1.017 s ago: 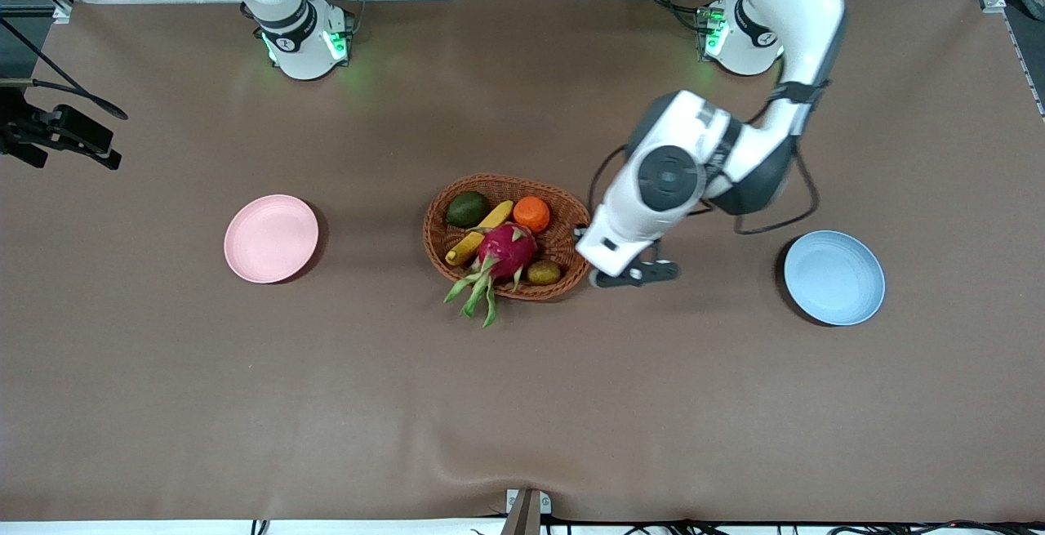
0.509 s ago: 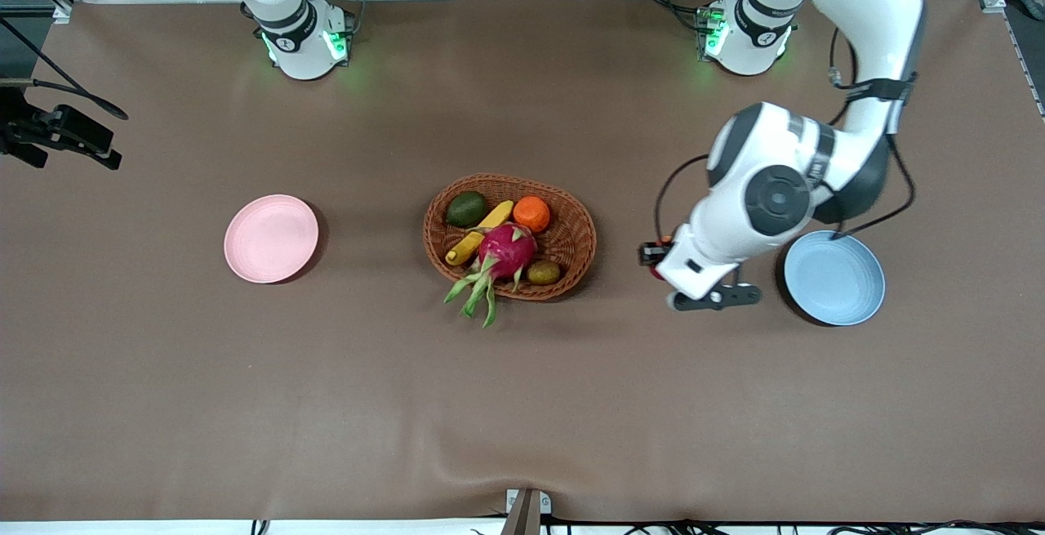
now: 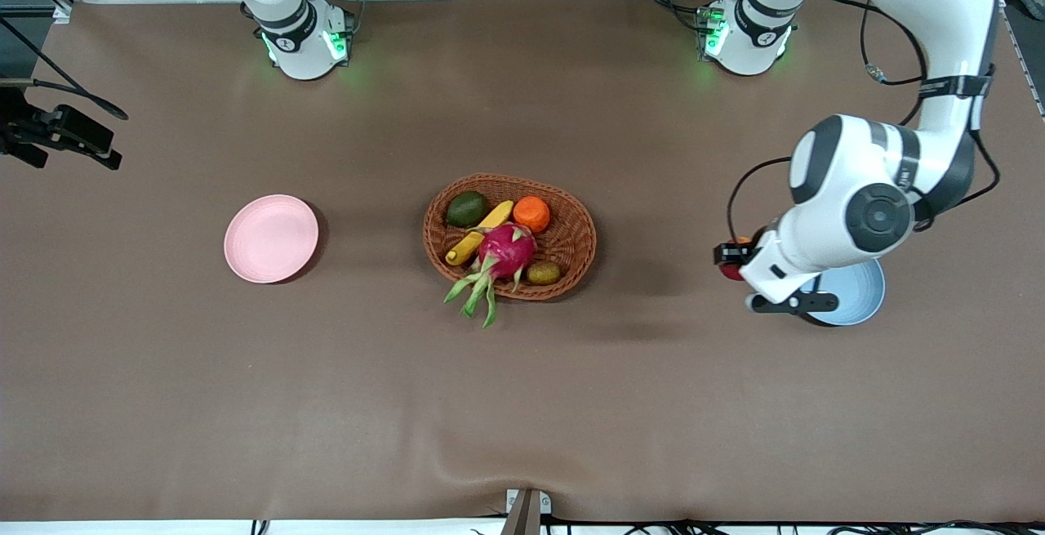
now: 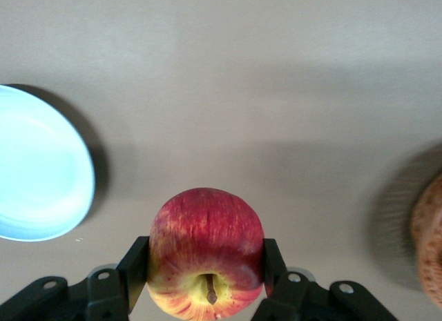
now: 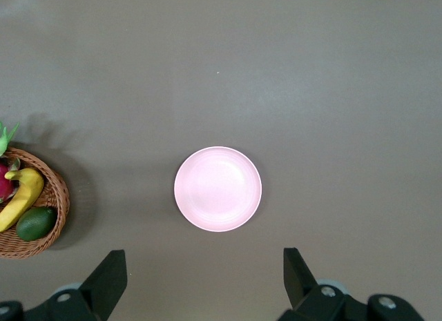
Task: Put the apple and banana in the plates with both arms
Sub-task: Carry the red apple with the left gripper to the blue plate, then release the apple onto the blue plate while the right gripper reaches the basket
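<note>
The robot's left gripper needs to set the red apple down near the middle of the pale blue plate [image 3: 835,269] [image 4: 19,184].
My left gripper [image 3: 732,260] [image 4: 206,267] is shut on the red apple [image 3: 727,270] [image 4: 206,248], which hangs stem-side toward the wrist camera, over bare table just beside the pale blue plate [image 3: 859,296] [image 4: 36,174]. The arm covers much of that plate in the front view. The yellow banana [image 3: 478,233] [image 5: 18,197] lies in the wicker basket [image 3: 575,226] [image 5: 43,242] at the table's middle. My right gripper [image 5: 205,286] stands open high above the pale pink plate [image 3: 271,238] [image 5: 217,188], with nothing between its fingers; it shows at the left edge of the front view.
The basket also holds a pink dragon fruit [image 3: 506,248], an orange [image 3: 531,213], a green avocado [image 3: 466,208] and a small brown fruit [image 3: 543,273].
The left arm has carried the apple from beside the basket toward the left arm's end of the table, up to the blue plate. The right arm has not moved.
</note>
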{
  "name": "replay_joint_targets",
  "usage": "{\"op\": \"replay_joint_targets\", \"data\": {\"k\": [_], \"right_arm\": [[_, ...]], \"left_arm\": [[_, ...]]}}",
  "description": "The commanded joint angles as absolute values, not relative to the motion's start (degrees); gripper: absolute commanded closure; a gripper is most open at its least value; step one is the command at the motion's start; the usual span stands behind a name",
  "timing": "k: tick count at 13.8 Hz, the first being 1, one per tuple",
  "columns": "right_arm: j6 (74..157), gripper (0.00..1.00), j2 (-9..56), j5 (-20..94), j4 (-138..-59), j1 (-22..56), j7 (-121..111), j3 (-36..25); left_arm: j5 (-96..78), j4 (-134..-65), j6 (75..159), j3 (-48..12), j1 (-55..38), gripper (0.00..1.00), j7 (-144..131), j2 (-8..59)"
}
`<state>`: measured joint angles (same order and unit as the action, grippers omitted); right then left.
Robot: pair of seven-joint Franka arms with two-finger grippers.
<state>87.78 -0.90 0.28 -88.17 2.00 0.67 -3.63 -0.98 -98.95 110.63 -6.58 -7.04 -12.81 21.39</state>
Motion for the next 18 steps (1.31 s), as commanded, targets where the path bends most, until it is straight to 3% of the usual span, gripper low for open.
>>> {"op": "replay_joint_targets", "data": {"k": [1,9,18], "right_arm": [[87.7,0.0,-1.1,-0.3,-88.3,2.3,0.3,-3.3],[87.5,0.0,-1.0,-0.2,-88.5,2.9,0.3,-3.3],[87.9,0.0,1.5,-0.2,-89.6,7.0,4.0,-3.3]], "left_arm": [[0.2,-105.5,115.0,-7.3,-3.1,0.68,-8.9,18.1],[0.4,-113.6,124.7,-7.5,10.9,0.68,11.3,20.6],[3.8,-113.4,130.6,-7.1,14.3,0.7,15.3,25.4]]}}
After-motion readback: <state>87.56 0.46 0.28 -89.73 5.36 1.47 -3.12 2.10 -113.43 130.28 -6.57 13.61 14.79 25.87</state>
